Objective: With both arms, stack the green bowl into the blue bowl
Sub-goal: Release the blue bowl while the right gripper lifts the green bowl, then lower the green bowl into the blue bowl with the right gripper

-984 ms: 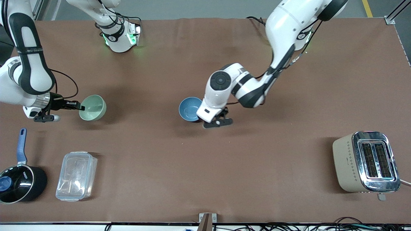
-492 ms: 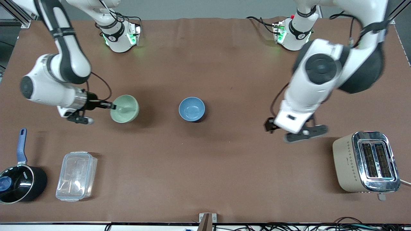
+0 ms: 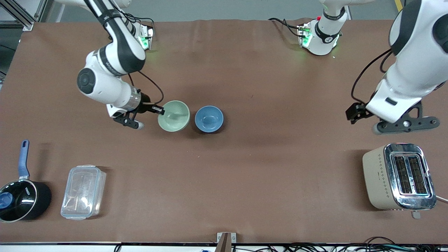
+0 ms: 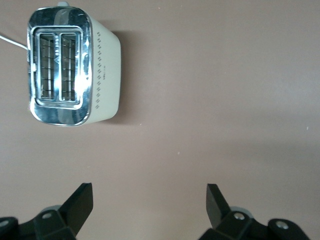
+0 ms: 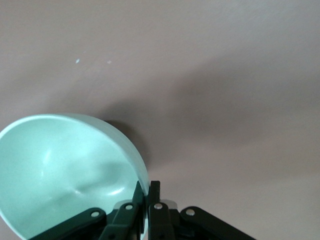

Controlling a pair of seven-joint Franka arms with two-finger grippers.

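Observation:
Next, I let go of the green bowl with my right gripper, nested down inside the hollow of the blue bowl (image 3: 209,119). The green bowl is now held up beside it.
My right gripper (image 3: 160,110) is shut on the rim of the pale green bowl (image 3: 174,116) and holds it up beside the blue bowl (image 3: 209,119), which stands on the brown table mid-way along it. In the right wrist view the fingers (image 5: 153,192) pinch the green bowl's wall (image 5: 60,165), one inside and one outside. My left gripper (image 3: 364,117) is open and empty, held high over the table at the left arm's end, above the toaster's area; its spread fingertips (image 4: 82,197) show over bare table.
A beige and chrome toaster (image 3: 399,176) stands near the front at the left arm's end, also in the left wrist view (image 4: 70,67). A clear plastic lidded box (image 3: 83,191) and a black saucepan with blue handle (image 3: 19,196) sit at the right arm's end.
My right gripper carried the green bowl along the table to just beside the blue bowl. My left arm let go of the blue bowl's side and swung away toward the toaster end.

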